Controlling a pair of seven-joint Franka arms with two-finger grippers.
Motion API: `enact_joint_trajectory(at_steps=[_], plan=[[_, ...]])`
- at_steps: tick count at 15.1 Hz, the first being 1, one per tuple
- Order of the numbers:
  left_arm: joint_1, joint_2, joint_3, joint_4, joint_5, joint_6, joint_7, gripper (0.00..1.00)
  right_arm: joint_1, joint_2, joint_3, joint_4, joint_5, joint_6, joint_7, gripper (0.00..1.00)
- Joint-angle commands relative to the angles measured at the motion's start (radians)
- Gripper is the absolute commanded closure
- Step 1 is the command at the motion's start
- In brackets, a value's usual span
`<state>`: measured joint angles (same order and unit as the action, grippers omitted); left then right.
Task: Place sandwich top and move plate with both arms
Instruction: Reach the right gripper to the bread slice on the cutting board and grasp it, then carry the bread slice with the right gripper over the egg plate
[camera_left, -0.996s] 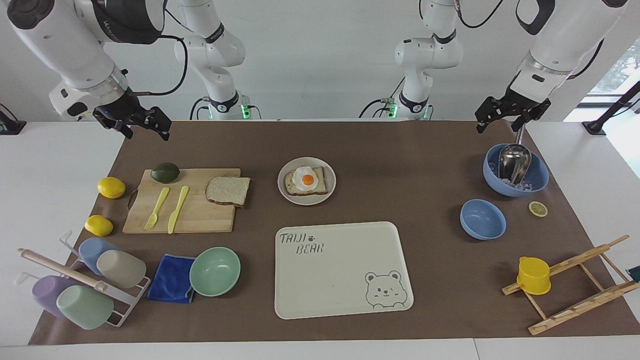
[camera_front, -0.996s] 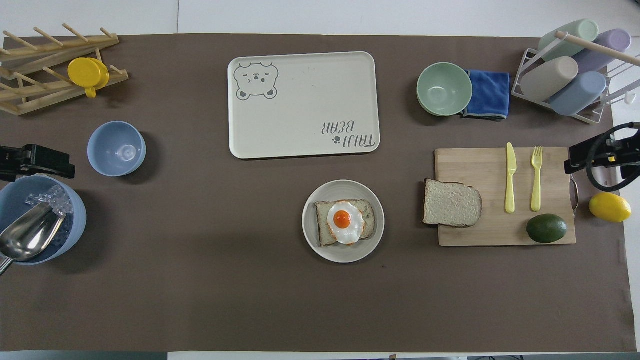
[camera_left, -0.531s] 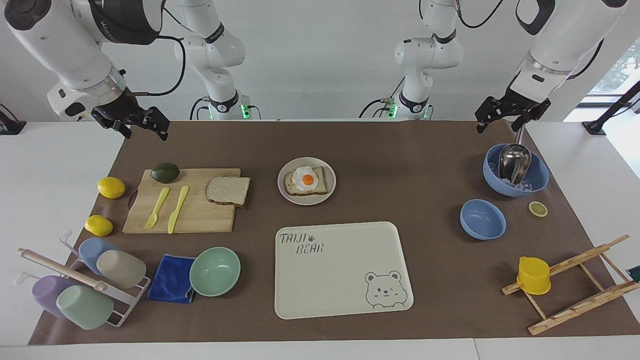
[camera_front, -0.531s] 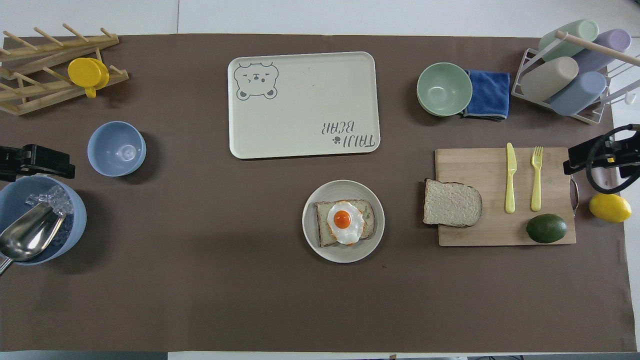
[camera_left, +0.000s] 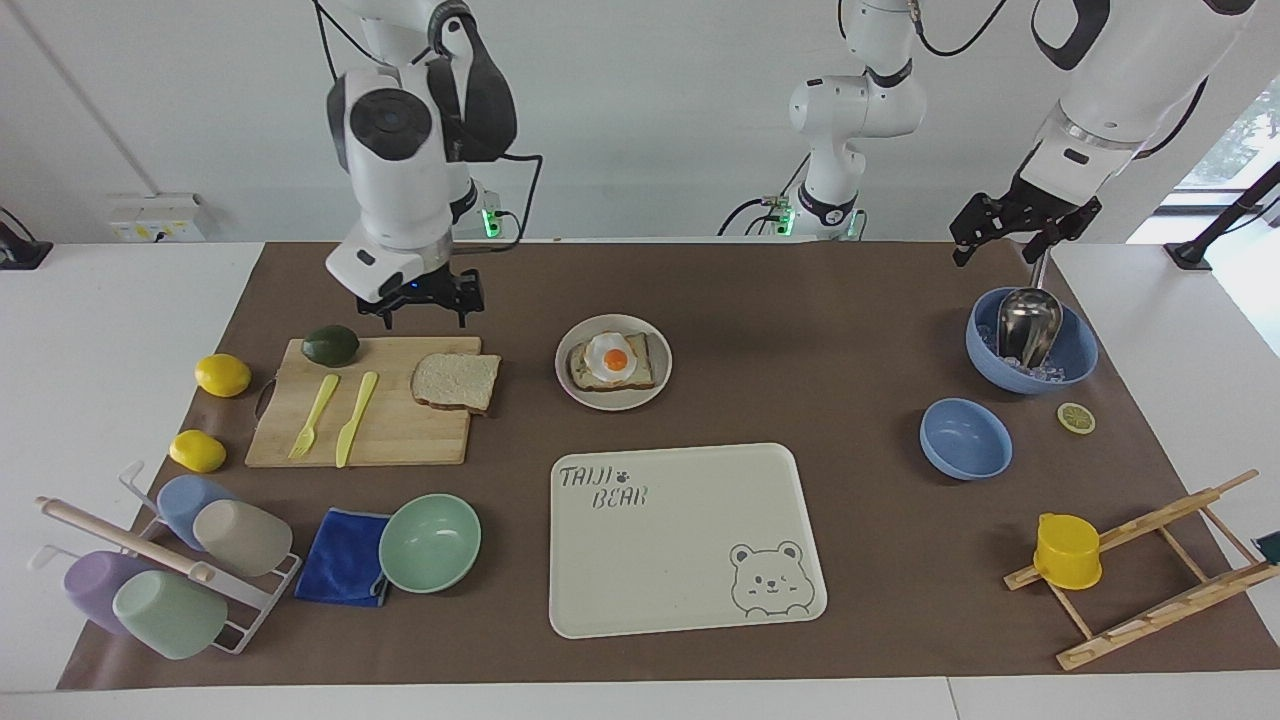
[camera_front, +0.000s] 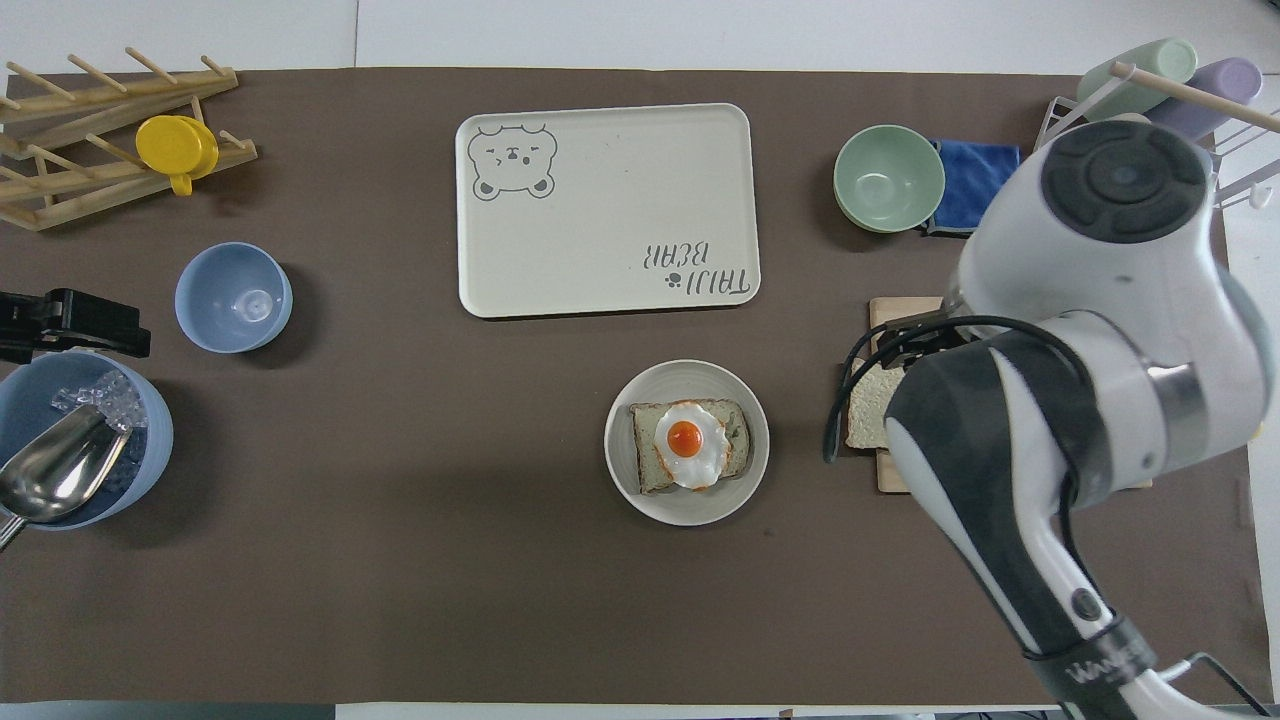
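Next, my right gripper goes to the sandwich top (camera_front: 873, 406) at the cutting board's edge toward the plate and closes on that slice of bread.
The sandwich top (camera_left: 456, 380), a pale bread slice with a brown crust, lies on the wooden cutting board (camera_left: 400, 430), at the edge toward the plate. In the overhead view my right arm covers about half of the sandwich top (camera_front: 864, 418). The plate (camera_left: 613, 401) (camera_front: 690, 512) sits mid-table and holds a toast slice with a fried egg (camera_left: 613, 358). My right gripper (camera_left: 425, 316) hangs open over the board's plate-side end, by the bread, holding nothing. My left gripper (camera_left: 1005, 240) (camera_front: 100, 325) waits open above the blue ice bowl.
An avocado (camera_left: 330, 345), a yellow fork and a yellow knife share the board, with two lemons (camera_left: 222, 375) beside it. The bear tray (camera_left: 680, 540) lies farther out than the plate. A mint bowl (camera_left: 430, 542), blue cloth, cup rack, blue bowls (camera_left: 965, 438) and wooden rack ring the mat.
My right arm has swung in from the table's end and now holds its gripper over the cutting board near the bread. The left arm has not moved.
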<state>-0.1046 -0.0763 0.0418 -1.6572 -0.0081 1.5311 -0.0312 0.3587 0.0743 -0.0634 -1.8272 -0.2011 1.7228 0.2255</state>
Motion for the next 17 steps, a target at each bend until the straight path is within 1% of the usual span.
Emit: enact_joint_trajectory(at_steps=[1,3,4,5,6,7,9,11,17], plan=[[-0.007,-0.017,0.007,-0.009,0.01,-0.009,0.0,0.0,0.031,-0.004,-0.003,-0.142,-0.08,0.145,0.116,0.0],[-0.007,-0.017,0.007,-0.009,0.01,-0.009,0.0,0.0,0.034,0.013,-0.003,-0.225,-0.089,0.266,0.197,0.0],[-0.007,-0.017,0.007,-0.009,0.01,-0.009,0.0,0.0,0.032,0.022,-0.003,-0.247,-0.089,0.286,0.221,0.0],[-0.007,-0.017,0.007,-0.009,0.01,-0.009,0.0,0.0,0.035,0.042,-0.001,-0.262,-0.089,0.291,0.235,0.0],[-0.007,-0.017,0.007,-0.009,0.01,-0.009,0.0,0.0,0.081,0.057,-0.003,-0.267,-0.089,0.293,0.273,0.0],[-0.007,-0.017,0.007,-0.009,0.01,-0.011,0.0,0.0,0.1,0.065,-0.003,-0.268,-0.09,0.296,0.305,0.0],[-0.007,-0.017,0.007,-0.009,0.01,-0.009,0.0,0.0,0.112,0.099,-0.001,-0.273,-0.09,0.323,0.369,0.0],[-0.007,-0.017,0.007,-0.009,0.01,-0.011,0.0,0.0,0.111,0.12,-0.003,-0.28,-0.09,0.351,0.39,0.0],[-0.012,-0.017,0.006,-0.009,0.01,-0.008,-0.001,0.0,0.086,0.133,-0.003,-0.299,-0.095,0.373,0.383,0.0]])
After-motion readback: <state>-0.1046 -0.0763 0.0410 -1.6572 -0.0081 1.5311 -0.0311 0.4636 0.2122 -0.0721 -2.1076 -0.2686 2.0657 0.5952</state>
